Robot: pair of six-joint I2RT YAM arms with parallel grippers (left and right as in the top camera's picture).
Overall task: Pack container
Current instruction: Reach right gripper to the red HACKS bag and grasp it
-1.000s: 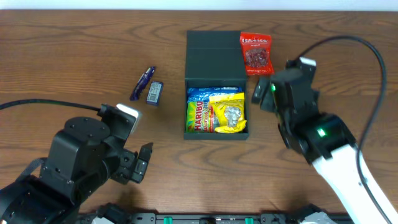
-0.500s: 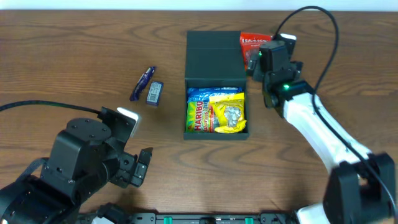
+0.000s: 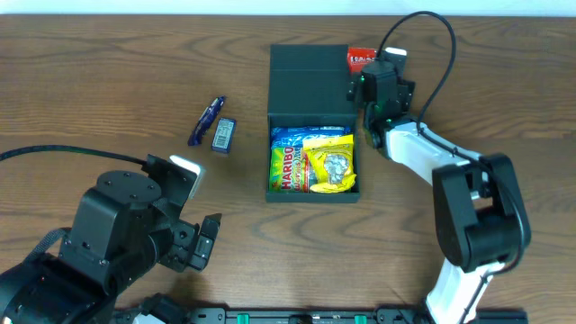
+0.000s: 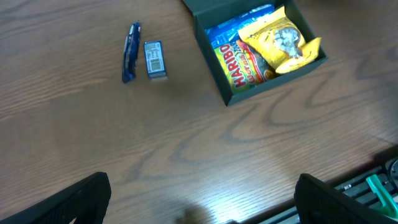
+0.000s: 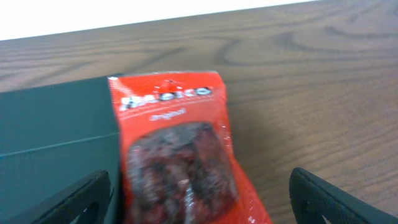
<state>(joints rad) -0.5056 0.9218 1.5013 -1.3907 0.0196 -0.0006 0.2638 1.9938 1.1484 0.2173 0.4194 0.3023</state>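
Observation:
The red candy bag lies against the lid's edge under the right gripper's finger, so the robot should move off the lid and pinch the bag's middle [image 5: 186, 165].
The dark teal container [image 3: 310, 76] sits open at the table's middle, its flap lid lying flat toward the far side. Inside lie a blue Haribo bag [image 3: 286, 162] and a yellow candy bag [image 3: 331, 164]; both also show in the left wrist view [image 4: 239, 62]. A red candy bag [image 3: 360, 58] lies against the lid's right edge, mostly under my right gripper [image 3: 376, 85]. In the right wrist view the red bag [image 5: 177, 155] lies between the open fingers [image 5: 199, 205]. My left gripper [image 4: 199, 199] is open and empty above bare table near the front left.
A dark blue snack bar [image 3: 206, 119] and a small blue-white packet [image 3: 223, 134] lie left of the container; both show in the left wrist view [image 4: 130, 51]. The left arm's bulk [image 3: 126, 234] fills the front left. The right arm [image 3: 468, 207] crosses the right side.
My right arm has swung from the table's right side up to the far side, and its gripper now hangs over the red candy bag. The left arm has not moved.

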